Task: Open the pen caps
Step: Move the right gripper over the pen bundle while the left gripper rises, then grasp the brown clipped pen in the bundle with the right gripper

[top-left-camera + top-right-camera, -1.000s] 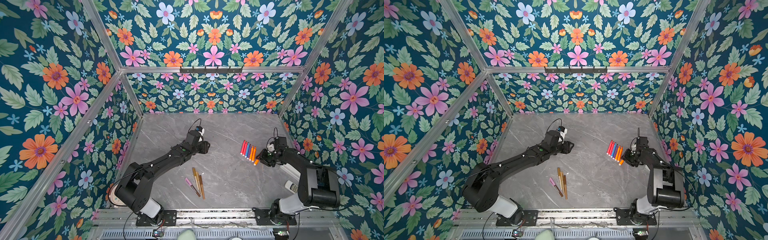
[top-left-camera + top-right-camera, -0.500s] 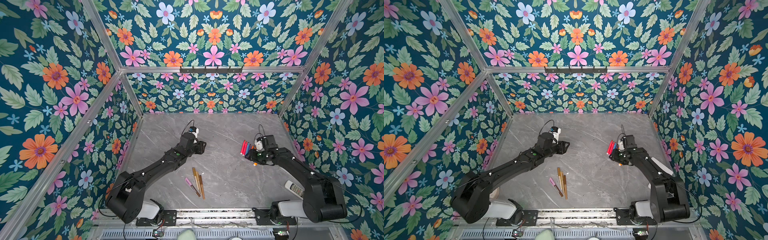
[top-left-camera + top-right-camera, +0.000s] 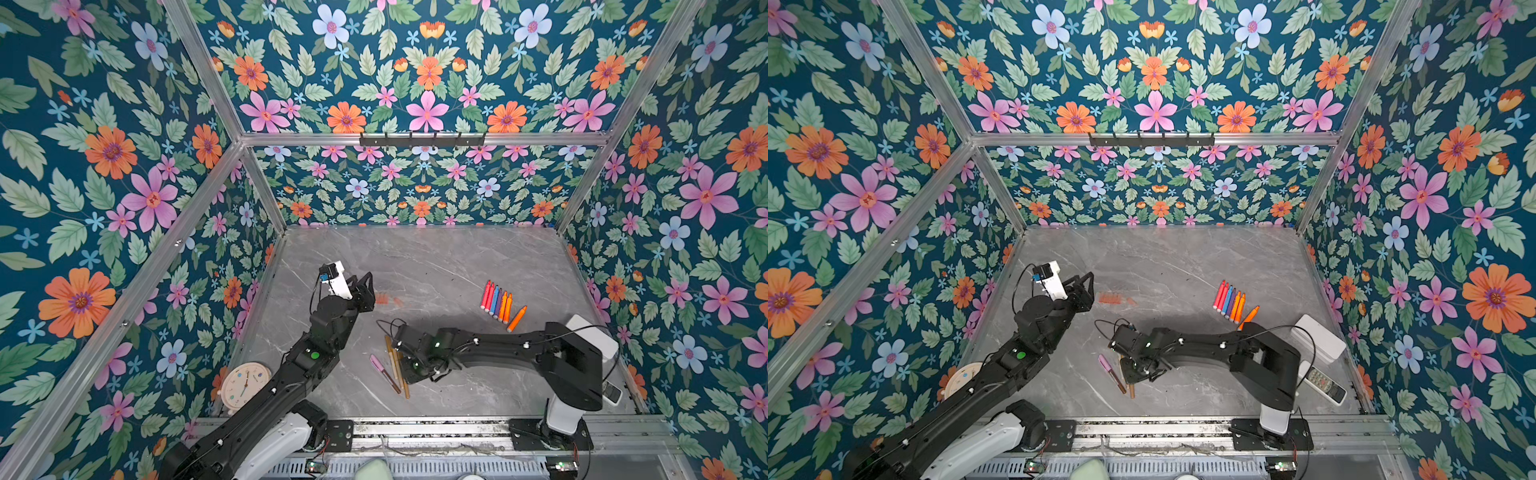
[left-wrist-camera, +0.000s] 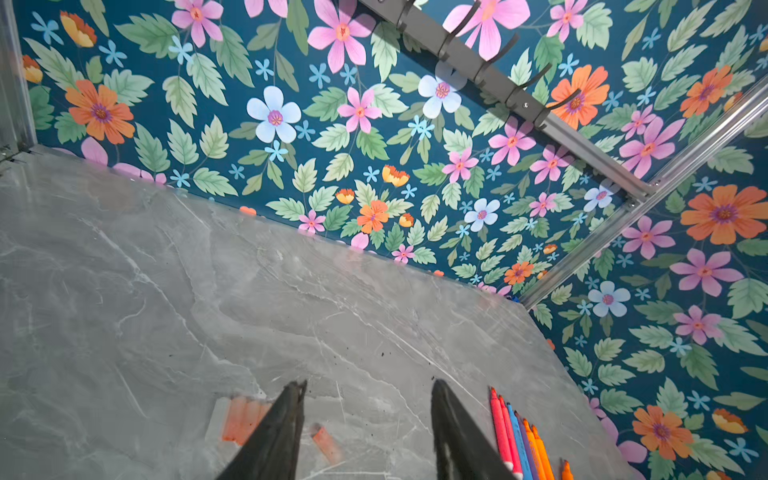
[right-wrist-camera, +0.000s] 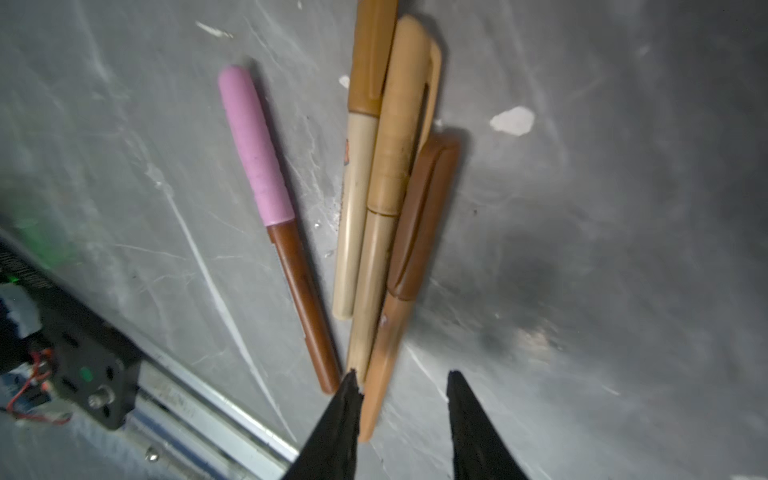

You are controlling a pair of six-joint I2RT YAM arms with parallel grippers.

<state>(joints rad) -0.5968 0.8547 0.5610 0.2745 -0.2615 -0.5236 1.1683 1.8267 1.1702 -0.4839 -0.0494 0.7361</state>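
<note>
Next, my right gripper moves over and closes around the body's end [image 5: 368, 417] before uncapping the dark-brown-capped pen, since that pen's body slants off against a finger.
Four capped pens lie side by side near the table's front: one with a pink pen cap [image 5: 255, 145], one with a brown cap [image 5: 370, 54], one with a tan cap [image 5: 401, 116] and one with a dark brown cap [image 5: 424, 216]. My right gripper [image 5: 403, 378] hovers open over their barrel ends, and the dark-brown-capped pen's barrel lies against one finger. In both top views the right gripper [image 3: 413, 368] [image 3: 1138, 370] hides part of these pens. My left gripper [image 4: 369, 386] [image 3: 366, 286] is open and empty above several loose orange caps [image 4: 241, 419] [image 3: 380, 298].
A row of uncapped pens [image 3: 496, 299] [image 3: 1229, 301] lies at the right, with a single orange pen [image 3: 516, 318] beside it. A white box [image 3: 594, 336] and a remote [image 3: 1325, 384] sit by the right wall. A clock [image 3: 245, 384] rests front left. A metal rail [image 5: 187, 403] borders the front.
My right arm has swung from the pen row at the right over to the capped pens at the front centre. The left gripper has moved clearly up and left.
</note>
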